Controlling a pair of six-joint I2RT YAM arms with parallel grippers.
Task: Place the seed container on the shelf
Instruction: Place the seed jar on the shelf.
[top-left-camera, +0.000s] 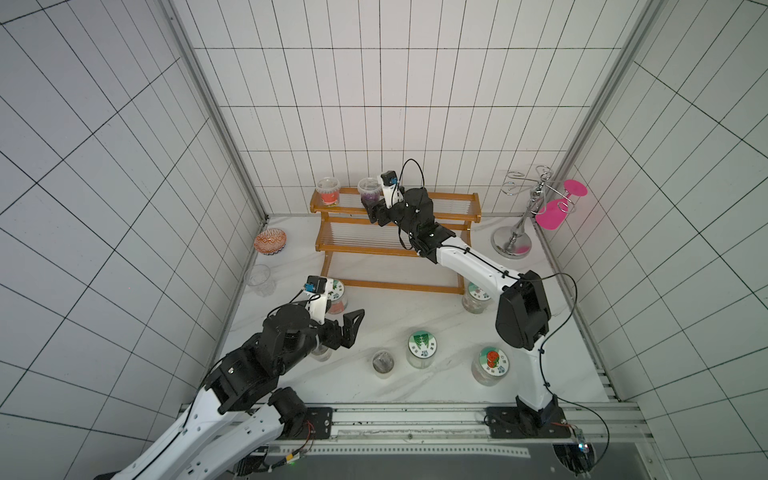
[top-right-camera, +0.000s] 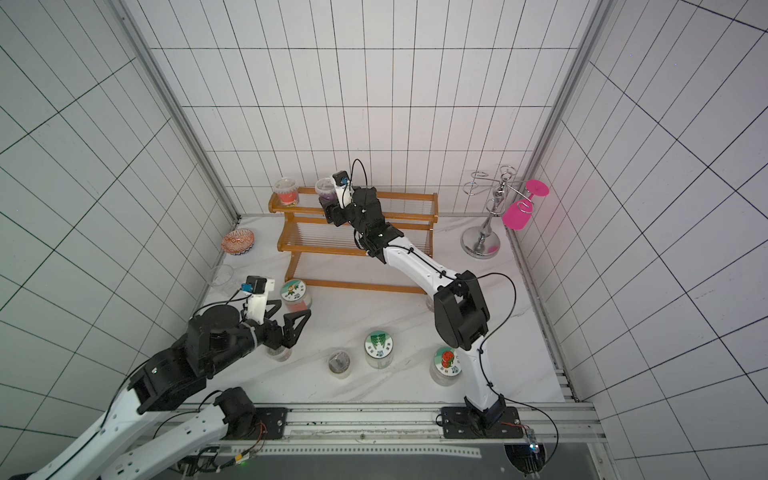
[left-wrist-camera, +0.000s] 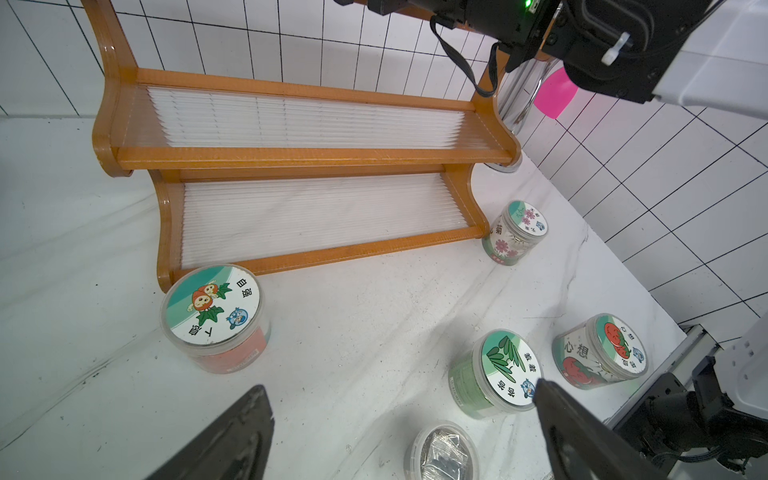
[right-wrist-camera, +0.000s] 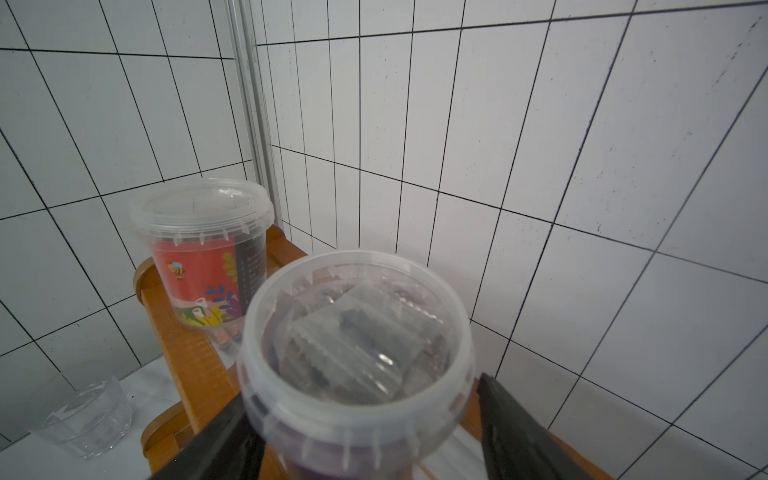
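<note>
My left gripper is to move next to the small clear tub beside the green jar and close on the tub's sides (top-left-camera: 384, 370) (left-wrist-camera: 441, 461).
The seed container (top-left-camera: 369, 191) (top-right-camera: 324, 190) (right-wrist-camera: 357, 353), a clear lidded tub with a purple band, stands on the top tier of the orange-brown wooden shelf (top-left-camera: 440, 206) (top-right-camera: 399, 205) (left-wrist-camera: 291, 158) (right-wrist-camera: 187, 357). My right gripper (top-left-camera: 371, 204) (top-right-camera: 328, 205) (right-wrist-camera: 361, 399) is open around it; in the right wrist view one finger stands clear of the tub and the other sits close beside it. A second tub with a red label (top-left-camera: 328, 192) (right-wrist-camera: 203, 253) stands further left on the same tier. My left gripper (top-left-camera: 347, 309) (top-right-camera: 291, 309) (left-wrist-camera: 401, 388) hangs open and holds nothing, high over the table in front of the shelf.
Lidded jars stand on the table: an orange one (top-left-camera: 336, 291) by the shelf's left foot, a green one (top-left-camera: 422, 347), a tomato one (top-left-camera: 490, 363), a flower one (top-left-camera: 476, 295), and a small clear tub (top-left-camera: 383, 361). At the left are a glass (top-left-camera: 261, 279) and a patterned bowl (top-left-camera: 270, 242). A chrome stand (top-left-camera: 515, 232) holds a pink glass (top-left-camera: 552, 212).
</note>
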